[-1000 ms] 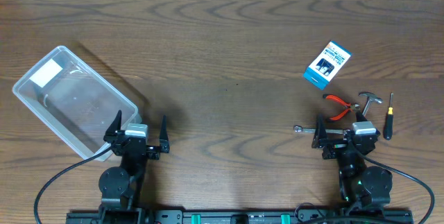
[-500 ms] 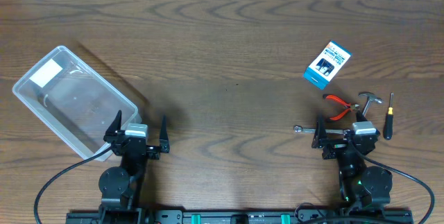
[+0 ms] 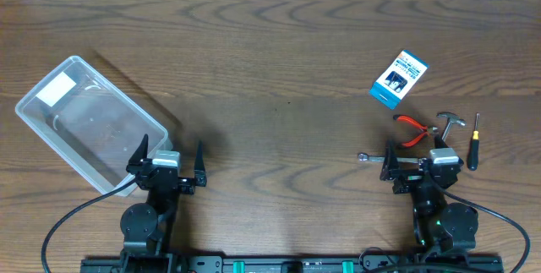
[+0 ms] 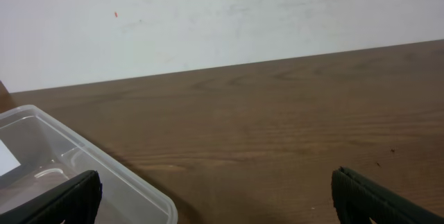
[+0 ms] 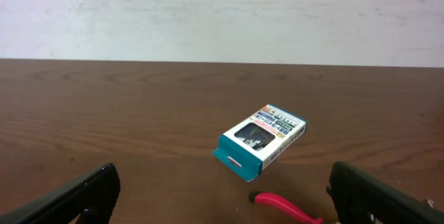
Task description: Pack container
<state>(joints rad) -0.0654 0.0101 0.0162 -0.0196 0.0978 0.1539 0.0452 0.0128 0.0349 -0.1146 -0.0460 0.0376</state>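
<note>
The robot's left gripper will next move to the clear plastic container and close on the rim of its long side (image 3: 135, 109) (image 4: 97, 151) that faces the table's middle.
The clear plastic container (image 3: 89, 126) with a white label lies at the left of the table, and its near corner shows in the left wrist view (image 4: 83, 175). My left gripper (image 3: 170, 156) is open and empty just right of that corner. My right gripper (image 3: 418, 159) is open and empty at the right. Around it lie red-handled pliers (image 3: 412, 129), a small hammer (image 3: 446, 122), a black screwdriver (image 3: 474, 142) and a silver wrench (image 3: 369, 158). A teal and white box (image 3: 399, 78) lies beyond them, also in the right wrist view (image 5: 261, 140), with a red plier handle (image 5: 284, 206) between my fingers.
The brown wooden table (image 3: 279, 70) runs back to a white wall (image 4: 208, 16). Cables run from both arm bases at the table's front edge.
</note>
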